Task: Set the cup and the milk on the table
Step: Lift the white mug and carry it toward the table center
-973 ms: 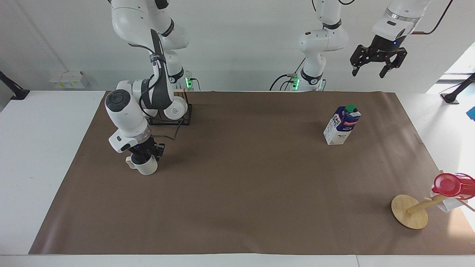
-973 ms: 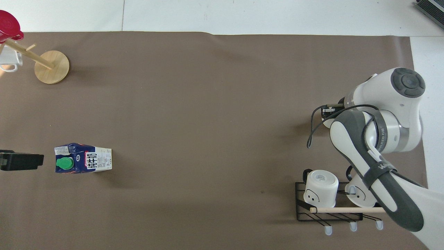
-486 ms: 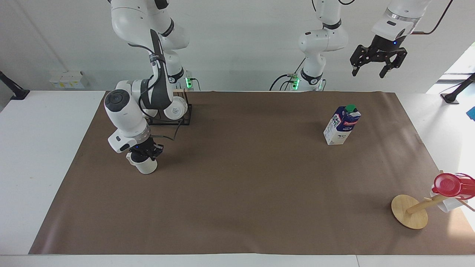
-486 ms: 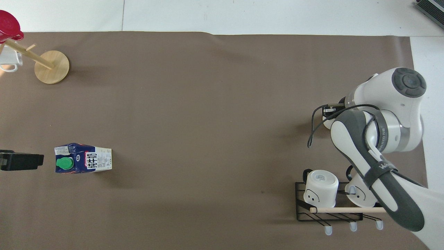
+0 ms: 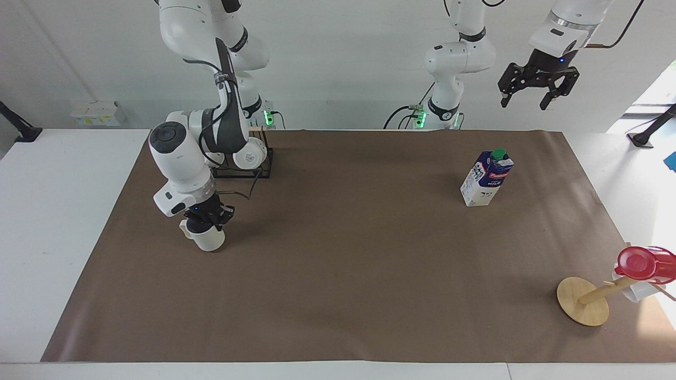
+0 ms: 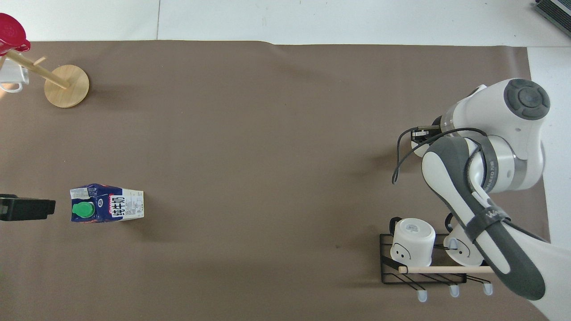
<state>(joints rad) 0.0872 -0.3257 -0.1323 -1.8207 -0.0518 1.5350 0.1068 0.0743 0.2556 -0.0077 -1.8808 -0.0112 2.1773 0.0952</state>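
Next, my left gripper needs to go to the milk's blue upper part [image 6: 101, 206], just below the green cap, and close there.
The off-white cup [image 5: 209, 240] stands upright on or just above the brown sheet of the table [image 5: 343, 274], toward the right arm's end. My right gripper [image 5: 203, 227] reaches down into it, shut on its rim. In the overhead view the right arm covers nearly all of the cup. The blue-and-white milk [image 5: 487, 178] [image 6: 107, 209] with its green cap stands upright on the sheet toward the left arm's end. My left gripper [image 5: 533, 95] [image 6: 26, 209] waits open, high in the air beside the milk.
A black wire rack [image 6: 387, 272] holding two white mugs [image 6: 412, 243] sits close to the right arm's base. A wooden mug stand [image 5: 582, 301] [image 6: 67, 84] carrying a red cup [image 5: 641, 263] stands upright at the corner farthest from the robots, at the left arm's end.
The right gripper's fingers have closed further on the cup. Its wrist and the cup have shifted slightly farther from the robots. The left arm and milk have not moved.
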